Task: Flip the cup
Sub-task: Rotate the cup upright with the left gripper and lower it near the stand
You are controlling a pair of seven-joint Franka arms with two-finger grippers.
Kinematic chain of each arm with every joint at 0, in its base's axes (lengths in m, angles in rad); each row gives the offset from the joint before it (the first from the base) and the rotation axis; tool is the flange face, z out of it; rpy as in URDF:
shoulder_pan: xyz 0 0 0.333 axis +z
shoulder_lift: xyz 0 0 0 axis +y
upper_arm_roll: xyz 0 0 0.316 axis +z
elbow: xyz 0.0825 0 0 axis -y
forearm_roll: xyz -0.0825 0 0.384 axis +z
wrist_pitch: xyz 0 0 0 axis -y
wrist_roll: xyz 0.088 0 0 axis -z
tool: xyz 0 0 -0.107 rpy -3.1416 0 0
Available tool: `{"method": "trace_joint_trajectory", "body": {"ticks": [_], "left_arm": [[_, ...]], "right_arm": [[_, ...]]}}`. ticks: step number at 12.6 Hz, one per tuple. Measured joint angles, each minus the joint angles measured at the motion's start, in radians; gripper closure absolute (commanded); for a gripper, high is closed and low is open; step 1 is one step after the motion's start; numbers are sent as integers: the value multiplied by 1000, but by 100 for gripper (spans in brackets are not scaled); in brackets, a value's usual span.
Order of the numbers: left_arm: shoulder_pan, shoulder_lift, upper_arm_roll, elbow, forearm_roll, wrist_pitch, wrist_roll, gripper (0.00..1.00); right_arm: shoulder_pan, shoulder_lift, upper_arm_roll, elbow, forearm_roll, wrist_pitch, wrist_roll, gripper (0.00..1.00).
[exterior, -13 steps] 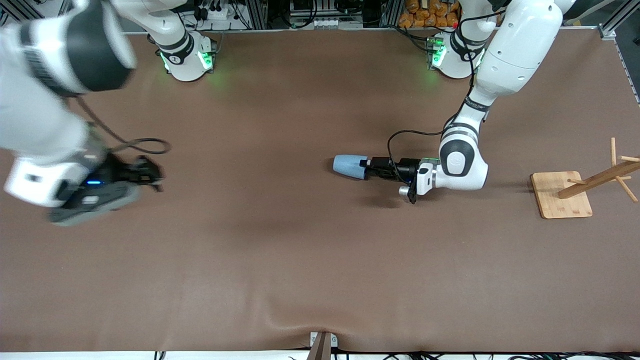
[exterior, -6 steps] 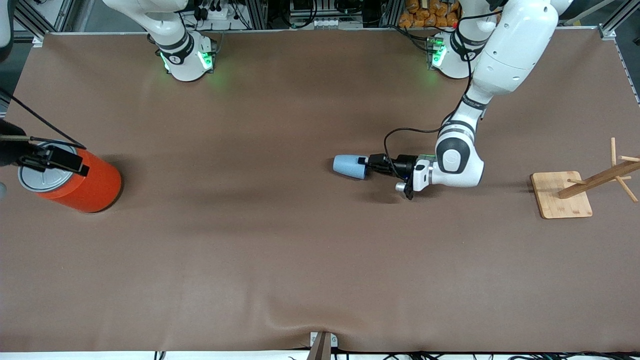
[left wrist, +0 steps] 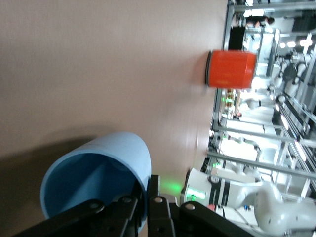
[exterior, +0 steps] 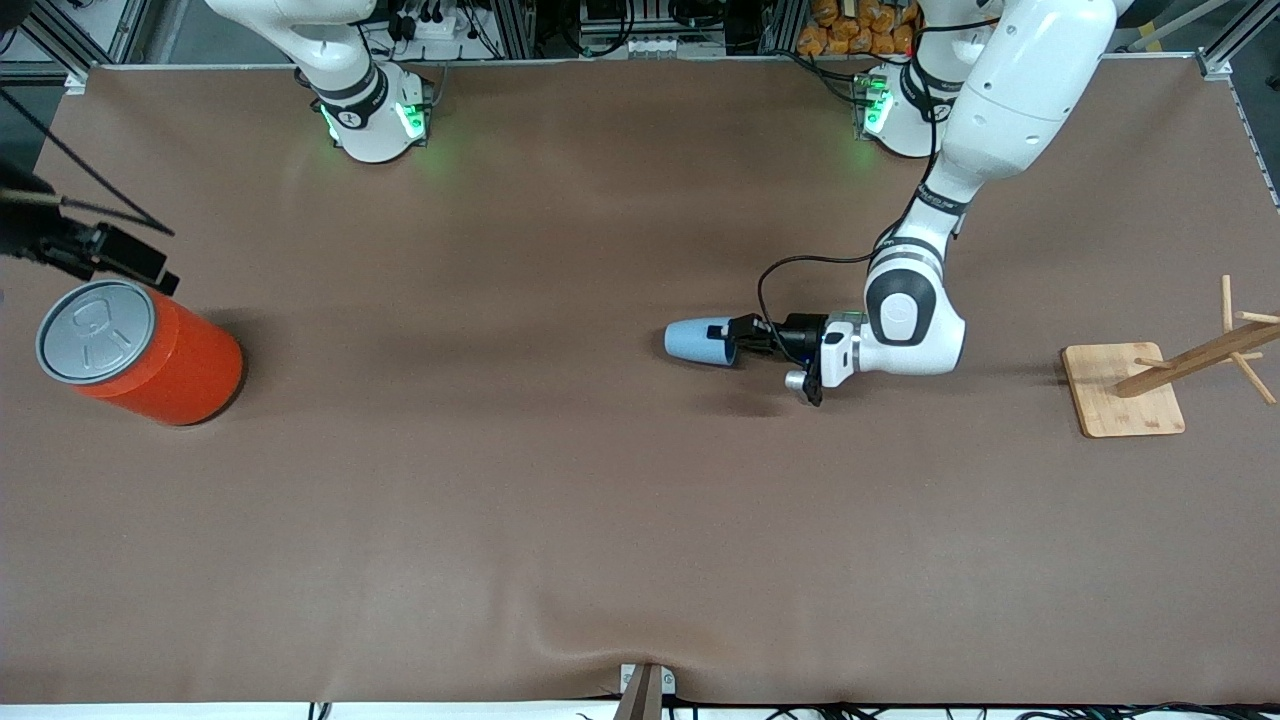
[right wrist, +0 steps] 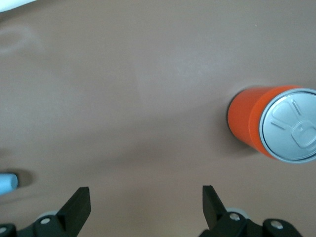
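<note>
I should set the light-blue cup with my left gripper on the brown mat [exterior: 948, 416], just short of the peg rack's square base.
The light-blue cup [exterior: 697, 341] lies on its side near the table's middle, toward the left arm's end, its open mouth facing the left arm's hand. My left gripper [exterior: 730, 334] is shut on the cup's rim. In the left wrist view one finger sits inside the cup [left wrist: 106, 168] and the other outside, so the left gripper [left wrist: 146, 190] pinches the wall. My right gripper [right wrist: 145, 203] hangs open and empty over bare table beside the orange can [right wrist: 276, 123]. The cup [right wrist: 7, 183] shows small at that view's edge.
The big orange can [exterior: 140, 352] with a grey lid stands upright at the right arm's end of the table. A wooden peg rack on a square base [exterior: 1125, 390] sits at the left arm's end. Brown mat covers the table.
The left gripper's fingers have closed onto the cup's rim. The right arm has swung off the can toward the table's edge, uncovering it.
</note>
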Motion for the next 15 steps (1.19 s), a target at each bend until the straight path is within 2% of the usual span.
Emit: {"method": "trace_joint_trajectory", "body": {"ticks": [2,3,5,7,11,12,15], "left_arm": [[-18,-60,2,18,18,63,-130,100],[-24,-94,2,25,76,97,-220,100],[-25,-159,6,54,274,138,-439,100],[-15,-205,12,102,516,141,-653,100],[-9,-237,14,177,1025,141,-1016,100],[-5,-238,16,182,1109,141,-1050,100],[64,-236,20,159,1264,141,-1052,100]], "right_arm": [[-2,-27,-30,-29,-1,13,-138,0],[-5,-22,-51,-34,-3,27,-209,0],[-8,-12,-66,-35,-2,29,-265,0],[1,-11,-54,-33,-4,29,-278,0],[14,-15,-29,-2,-92,-15,-280,0],[15,-16,-28,-3,-93,-20,-282,0],[15,-38,-23,-20,-96,-26,-282,0]]}}
